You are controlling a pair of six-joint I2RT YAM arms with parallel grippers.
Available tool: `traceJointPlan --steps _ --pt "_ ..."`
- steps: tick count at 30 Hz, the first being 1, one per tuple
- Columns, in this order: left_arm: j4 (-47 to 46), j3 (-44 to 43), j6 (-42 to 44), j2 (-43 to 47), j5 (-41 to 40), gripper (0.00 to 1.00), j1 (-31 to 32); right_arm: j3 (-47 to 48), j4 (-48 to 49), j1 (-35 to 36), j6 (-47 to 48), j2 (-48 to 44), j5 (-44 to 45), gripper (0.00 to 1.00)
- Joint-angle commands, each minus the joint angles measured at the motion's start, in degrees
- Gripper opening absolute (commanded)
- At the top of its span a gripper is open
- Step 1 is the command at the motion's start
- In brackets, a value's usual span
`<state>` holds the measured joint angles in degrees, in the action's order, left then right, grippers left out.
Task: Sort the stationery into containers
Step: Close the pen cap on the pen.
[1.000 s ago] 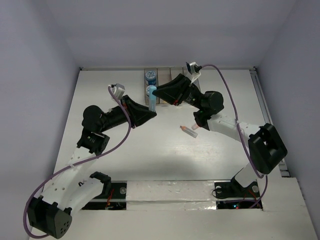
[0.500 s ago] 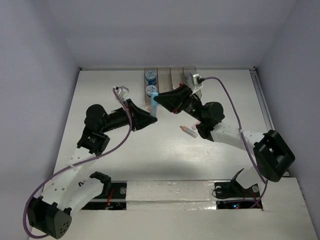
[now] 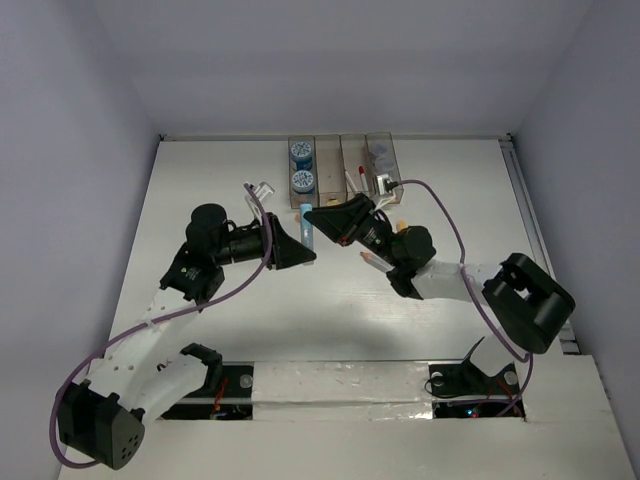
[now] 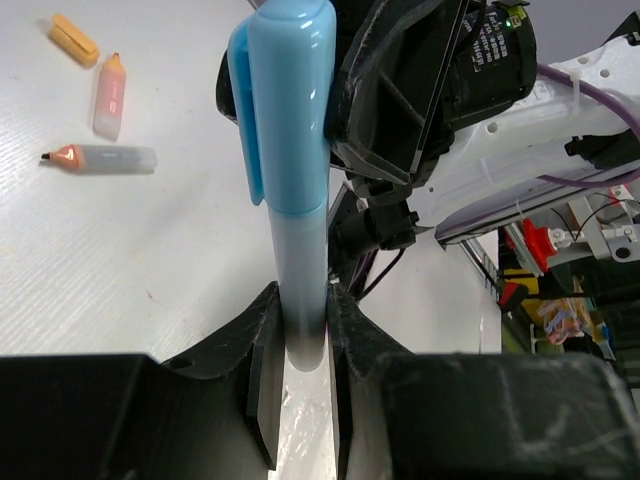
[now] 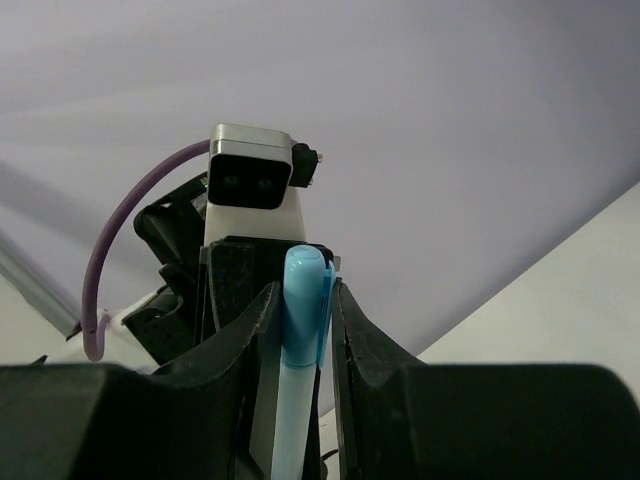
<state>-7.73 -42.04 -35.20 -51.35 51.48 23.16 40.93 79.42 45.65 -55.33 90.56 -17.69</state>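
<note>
Next, the right gripper drops the light-blue stick in the empty bin (image 3: 333, 180) beside the blue-topped jars.
A light-blue stick (image 3: 308, 229) hangs above the table just in front of the containers (image 3: 329, 160), with both grippers on it. My left gripper (image 3: 303, 246) is shut on its pale body end (image 4: 303, 300). My right gripper (image 3: 314, 214) is shut on its blue cap (image 5: 305, 300). In the left wrist view the right gripper's black fingers (image 4: 385, 95) clamp the cap (image 4: 290, 100). Two blue-topped jars (image 3: 301, 152) sit in the leftmost bin. A red-capped marker (image 3: 357, 177) lies in the third bin, and greyish pieces (image 3: 378, 158) in the fourth.
A pink stick (image 3: 377, 261) lies on the table beside my right forearm. The left wrist view shows an orange piece (image 4: 74, 38), a pink stick (image 4: 108, 82) and a clear orange-tipped stick (image 4: 105, 158) on the white table (image 4: 150, 250). Walls close the back and both sides.
Both grippers carried the light-blue stick off the leftmost bin toward the near side. My right arm folded lower and forward, uncovering the two right-hand bins. Both grips stayed shut.
</note>
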Motion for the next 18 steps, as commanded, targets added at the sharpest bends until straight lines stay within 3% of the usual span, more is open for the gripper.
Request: traceJointPlan --steps 1,7,18 --pt "-24.1 -12.01 0.83 2.31 -9.2 0.0 -1.01 -7.26 -17.71 7.0 4.88 4.27 -19.4 0.0" --pt "-23.56 -13.94 1.1 2.23 -8.95 0.0 -1.01 -11.48 -22.01 7.0 6.99 -0.03 -18.69 0.0" --pt "-19.71 -18.42 3.64 -1.82 -10.52 0.0 -1.01 -9.9 -30.28 10.16 7.61 -2.67 -23.79 0.0"
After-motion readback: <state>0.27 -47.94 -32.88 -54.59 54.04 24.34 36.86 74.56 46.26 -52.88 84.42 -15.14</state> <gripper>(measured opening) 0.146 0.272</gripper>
